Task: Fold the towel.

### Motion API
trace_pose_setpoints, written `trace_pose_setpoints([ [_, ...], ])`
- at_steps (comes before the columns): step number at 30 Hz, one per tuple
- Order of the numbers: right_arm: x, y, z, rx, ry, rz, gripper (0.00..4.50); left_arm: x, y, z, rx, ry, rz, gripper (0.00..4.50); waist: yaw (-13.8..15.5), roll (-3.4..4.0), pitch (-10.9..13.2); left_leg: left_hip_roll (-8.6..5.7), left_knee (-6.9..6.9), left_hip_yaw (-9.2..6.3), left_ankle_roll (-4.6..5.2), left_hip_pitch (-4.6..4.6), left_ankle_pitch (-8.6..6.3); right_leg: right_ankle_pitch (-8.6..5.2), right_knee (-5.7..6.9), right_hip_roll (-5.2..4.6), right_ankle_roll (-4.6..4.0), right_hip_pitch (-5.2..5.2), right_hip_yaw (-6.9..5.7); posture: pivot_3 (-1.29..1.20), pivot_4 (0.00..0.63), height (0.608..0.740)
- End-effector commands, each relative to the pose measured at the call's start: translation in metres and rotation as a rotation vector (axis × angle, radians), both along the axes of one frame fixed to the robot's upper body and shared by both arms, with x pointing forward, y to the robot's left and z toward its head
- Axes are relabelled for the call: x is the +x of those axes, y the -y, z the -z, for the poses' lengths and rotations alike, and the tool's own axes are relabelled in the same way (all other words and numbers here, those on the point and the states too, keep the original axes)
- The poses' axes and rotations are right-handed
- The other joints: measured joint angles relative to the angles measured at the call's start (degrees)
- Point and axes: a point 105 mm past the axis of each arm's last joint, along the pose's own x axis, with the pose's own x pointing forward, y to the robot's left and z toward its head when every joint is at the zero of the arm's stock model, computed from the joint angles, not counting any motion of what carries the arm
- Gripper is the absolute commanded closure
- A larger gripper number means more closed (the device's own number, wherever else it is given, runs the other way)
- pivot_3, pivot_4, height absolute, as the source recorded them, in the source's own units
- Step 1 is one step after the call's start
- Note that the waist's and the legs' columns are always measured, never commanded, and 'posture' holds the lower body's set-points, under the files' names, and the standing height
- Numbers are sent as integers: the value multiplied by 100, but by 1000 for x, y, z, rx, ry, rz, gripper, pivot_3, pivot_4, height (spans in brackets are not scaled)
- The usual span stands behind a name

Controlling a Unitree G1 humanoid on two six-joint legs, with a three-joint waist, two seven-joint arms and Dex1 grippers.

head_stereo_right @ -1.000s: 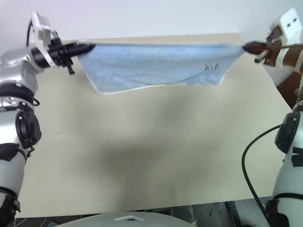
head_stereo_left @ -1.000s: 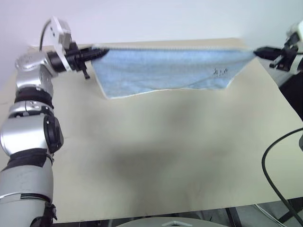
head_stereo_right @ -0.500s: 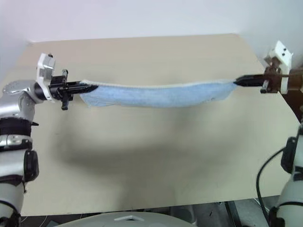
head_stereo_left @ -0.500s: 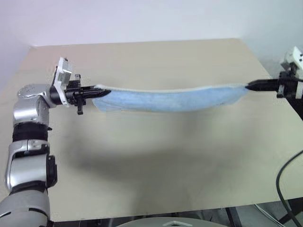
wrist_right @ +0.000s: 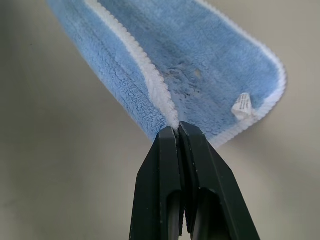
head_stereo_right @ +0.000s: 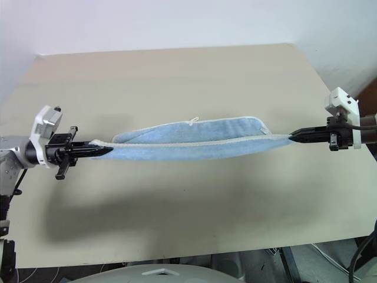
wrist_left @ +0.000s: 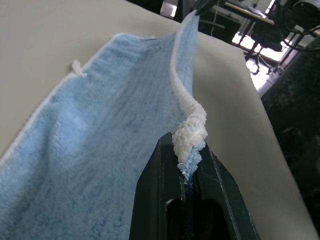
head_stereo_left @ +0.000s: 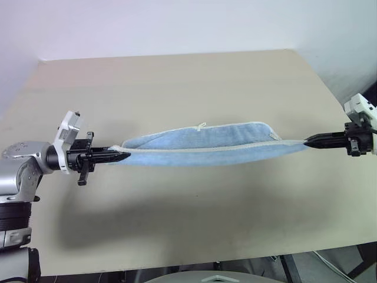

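Observation:
The towel corner in my left gripper will be let go on top of the towel's far-edge corner (head_stereo_left: 122, 142) on the same side.
The light blue towel (head_stereo_left: 206, 144) with a white stitched border hangs stretched between my two grippers, low over the beige table (head_stereo_left: 177, 82). My left gripper (head_stereo_left: 125, 155) is shut on its left corner, and the left wrist view shows the bunched white edge pinched between the black fingers (wrist_left: 220, 200). At the right, my right gripper (head_stereo_left: 307, 141) is shut on the other corner (wrist_right: 172, 122). The towel's far half sags onto the table, with a tiny white tag loop (head_stereo_left: 202, 125) at its far edge. Small dark marks (wrist_right: 182, 80) and a white label (wrist_right: 242, 105) show in the right wrist view.
The table's far edge meets a pale wall. Its front edge (head_stereo_left: 206, 265) runs close below the towel's shadow. A black cable (head_stereo_right: 362, 259) hangs past the front right corner. The left wrist view shows dark equipment (wrist_left: 280, 30) beyond the table's side.
Both grippers came down and back toward me with the towel held taut. The towel went from hanging high to lying low, its far half now resting on the table.

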Motion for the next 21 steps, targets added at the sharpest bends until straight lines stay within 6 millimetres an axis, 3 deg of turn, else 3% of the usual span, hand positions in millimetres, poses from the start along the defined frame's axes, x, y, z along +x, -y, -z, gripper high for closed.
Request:
trace_pose_setpoints([
  [1, -1, 5, -17, -8, 69, 19, 4500, -11, -3, -6, 13, 10, 9, 4474, -2, 1, 0, 0, -4, 1, -2, 1, -1, 1, -1, -2, -2, -2, 0, 0, 150, 740],
  [3, 4, 4, -15, -7, 83, 28, 4500, -9, -5, -2, 22, 9, -7, 4474, 6, 4, 0, 0, -8, 1, -7, 1, -2, -6, -3, -4, -16, -6, -2, 0, 150, 740],
  [13, 49, -7, -6, -6, 202, 118, 4500, 35, -16, 4, 27, 82, -183, 4474, -2, 5, -1, -1, -14, 12, -9, 5, -1, 5, -5, -8, -9, -10, -8, 0, 150, 740],
  [21, 75, -16, 4, -5, 250, 164, 4500, 52, -11, 21, 18, 103, -238, 4474, -5, 4, -1, -3, -19, 26, -13, 5, 16, 8, -4, -11, -9, -12, -14, 0, 150, 740],
])
